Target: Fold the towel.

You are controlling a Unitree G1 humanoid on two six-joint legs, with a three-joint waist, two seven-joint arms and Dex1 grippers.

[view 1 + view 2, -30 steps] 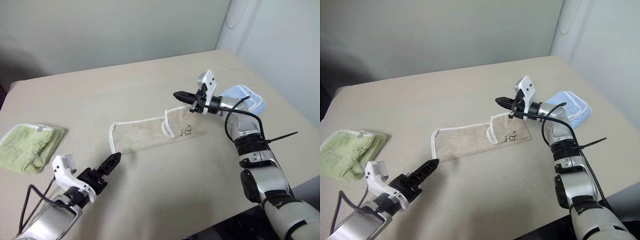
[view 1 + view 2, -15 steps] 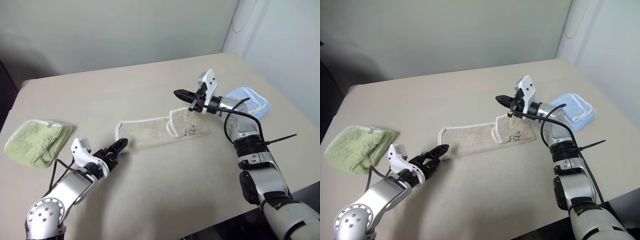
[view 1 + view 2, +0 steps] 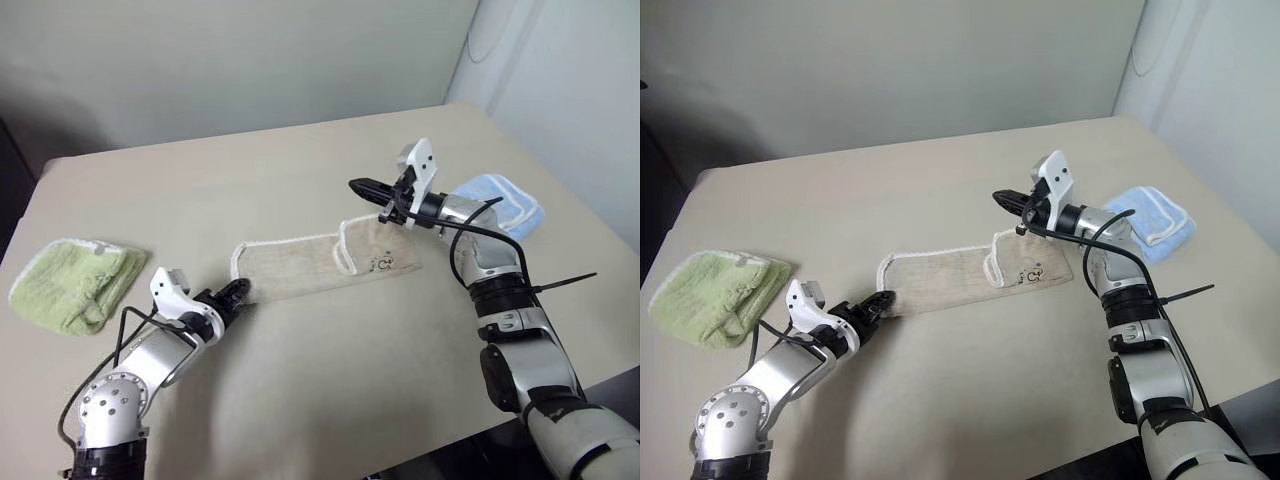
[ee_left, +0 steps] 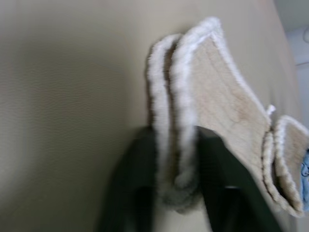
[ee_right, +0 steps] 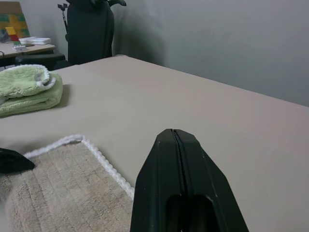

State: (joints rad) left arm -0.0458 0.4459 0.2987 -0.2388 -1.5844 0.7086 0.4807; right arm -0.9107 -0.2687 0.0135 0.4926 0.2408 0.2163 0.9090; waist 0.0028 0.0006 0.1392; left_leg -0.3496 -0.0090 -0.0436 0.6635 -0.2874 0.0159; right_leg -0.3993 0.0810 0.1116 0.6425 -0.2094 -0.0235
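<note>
Next, I let go of the beige towel's flat end with my left gripper on top of its folded-back end (image 3: 376,248) (image 4: 298,157) by the small dark mark.
The beige towel (image 3: 300,265) lies stretched across the table (image 3: 250,180), with white corded edging. Its right end is folded back over itself beside a small dark mark (image 3: 378,263). My left gripper (image 3: 238,291) is low at the towel's near left corner. In the left wrist view its black fingers (image 4: 140,179) stand on either side of the doubled white edge (image 4: 178,145), shut on it. My right gripper (image 3: 356,186) hovers above the towel's folded right end, shut, with nothing between its fingertips (image 5: 173,135).
A folded light green towel (image 3: 70,283) lies at the table's left side. A folded light blue towel (image 3: 500,200) lies at the right, just behind my right forearm. The table's near edge runs close below both arms.
My left gripper has reached forward to the towel's left corner and gone from open to shut on its edge. The right gripper has stayed in place, shut.
</note>
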